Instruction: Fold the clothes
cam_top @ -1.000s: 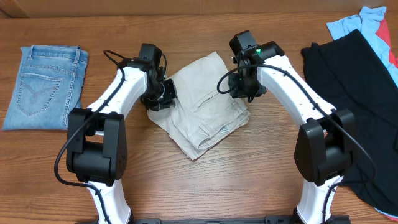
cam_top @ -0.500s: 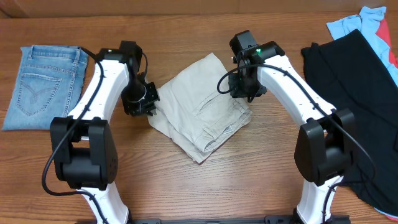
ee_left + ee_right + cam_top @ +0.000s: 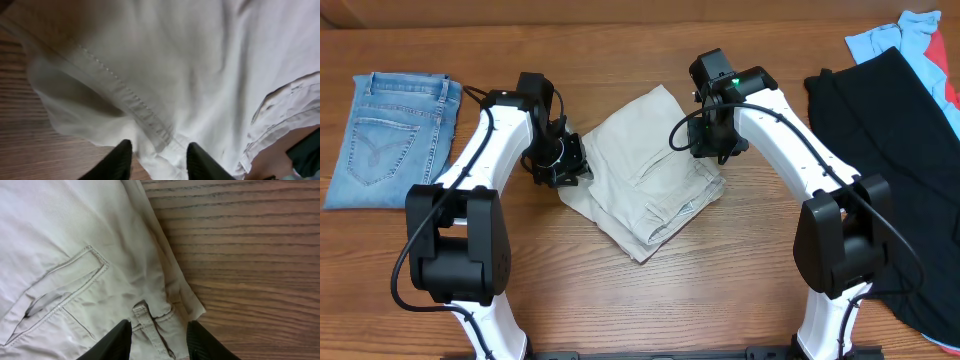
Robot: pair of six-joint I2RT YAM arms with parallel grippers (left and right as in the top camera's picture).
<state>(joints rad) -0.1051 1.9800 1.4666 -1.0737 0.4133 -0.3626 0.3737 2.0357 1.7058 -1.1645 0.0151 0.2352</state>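
Observation:
The folded shorts lie crooked and apart from the jeans, so I need to use my left gripper to take the stitched hem (image 3: pixel 161 139) and pull the shorts straighter, toward the jeans.
The clothes, a pair of pale beige shorts (image 3: pixel 645 175), lie folded in a rough diamond in the middle of the table. My left gripper (image 3: pixel 570 165) is at their left edge. In the left wrist view its jaws (image 3: pixel 161 161) stand open, with a stitched hem and loose cloth (image 3: pixel 150 110) lying between the fingers. My right gripper (image 3: pixel 713 150) is over the shorts' right side. In the right wrist view it (image 3: pixel 159 341) is open too, astride a belt loop (image 3: pixel 145 317) on the waistband, with a pocket flap (image 3: pixel 75 275) just ahead.
Folded blue denim jeans (image 3: pixel 390 140) lie at the far left. A large black garment (image 3: pixel 900 150) covers the right side, with a light blue and red piece (image 3: pixel 920 35) behind it. Bare wooden table (image 3: pixel 650 310) runs along the front.
My left gripper opened, rose slightly and moved a little to the left. The right arm has not moved.

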